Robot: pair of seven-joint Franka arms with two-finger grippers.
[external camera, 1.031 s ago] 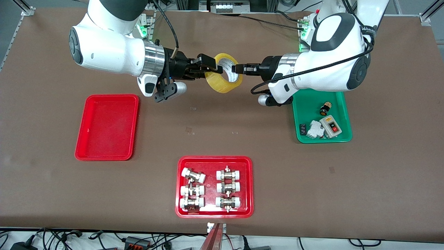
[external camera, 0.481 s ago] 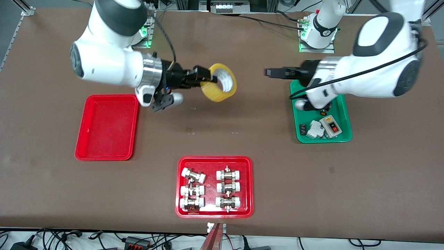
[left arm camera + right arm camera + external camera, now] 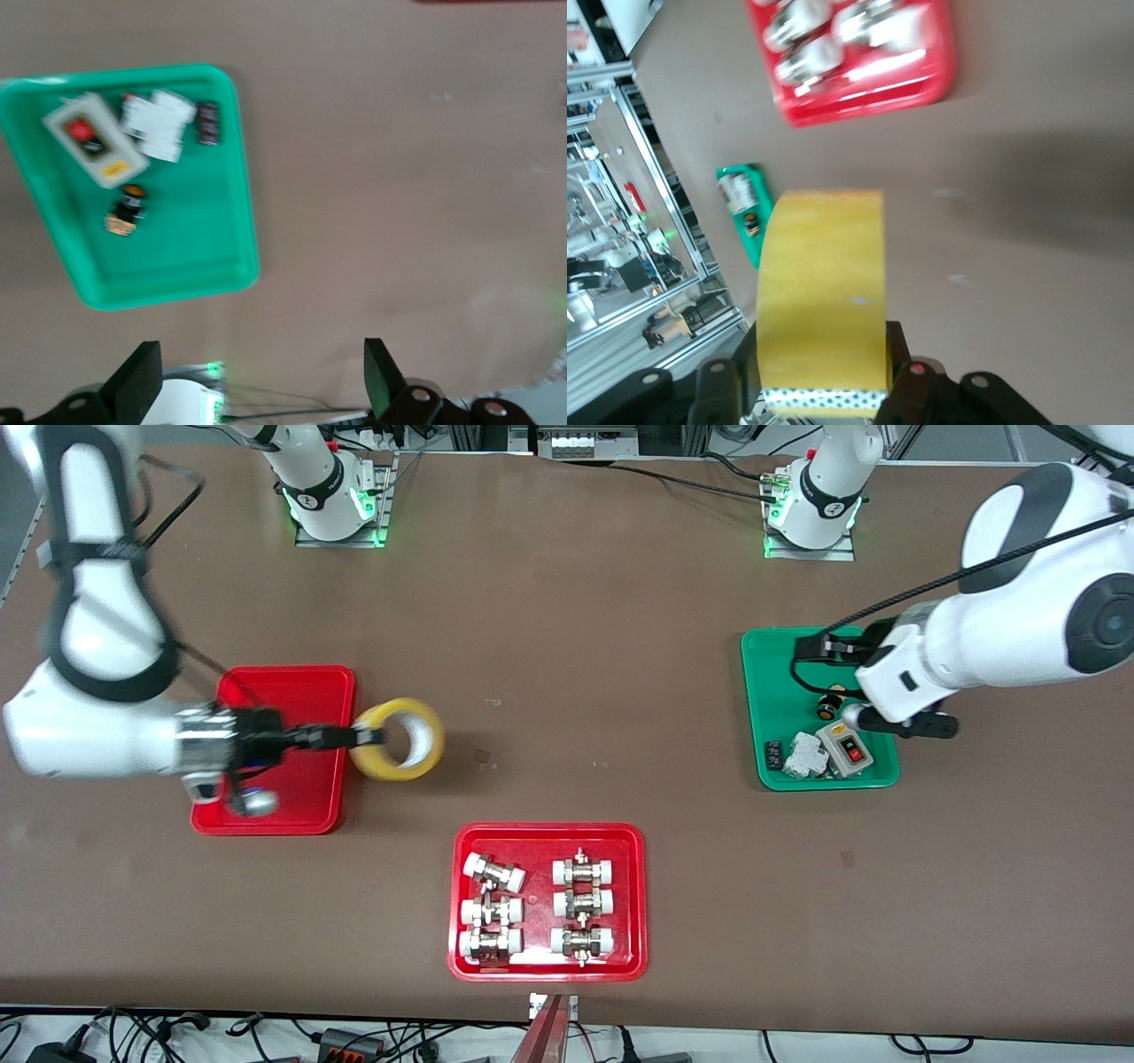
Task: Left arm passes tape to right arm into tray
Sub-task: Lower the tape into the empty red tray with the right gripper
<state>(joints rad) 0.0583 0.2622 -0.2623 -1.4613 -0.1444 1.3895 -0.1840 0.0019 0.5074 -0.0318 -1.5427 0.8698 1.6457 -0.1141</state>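
Note:
Next, I let go of the tape, now hanging just off the tray's edge, with my right gripper near the middle of the plain red tray (image 3: 286, 740), under that gripper's black fingers.
The tape (image 3: 400, 740), a yellow roll with a white core, hangs in the air just off the edge of the plain red tray (image 3: 283, 675) that faces the table's middle. My right gripper (image 3: 368, 737) is shut on the roll's wall and reaches out over the tray. In the right wrist view the tape (image 3: 824, 283) fills the space between the gripper's (image 3: 824, 363) black fingers. My left gripper (image 3: 811, 646) hangs over the green tray (image 3: 753, 691), and the left wrist view shows this gripper (image 3: 261, 381) open and holding nothing.
A second red tray (image 3: 549, 830) with several metal fittings lies near the front edge, also seen as the red tray (image 3: 868, 106) in the right wrist view. The green tray (image 3: 177, 257) holds a switch box and small parts. Both arm bases stand along the back edge.
The left gripper opened, let go of the tape and drew back over the green tray. The right arm carried the tape from mid-table down to the plain red tray's edge.

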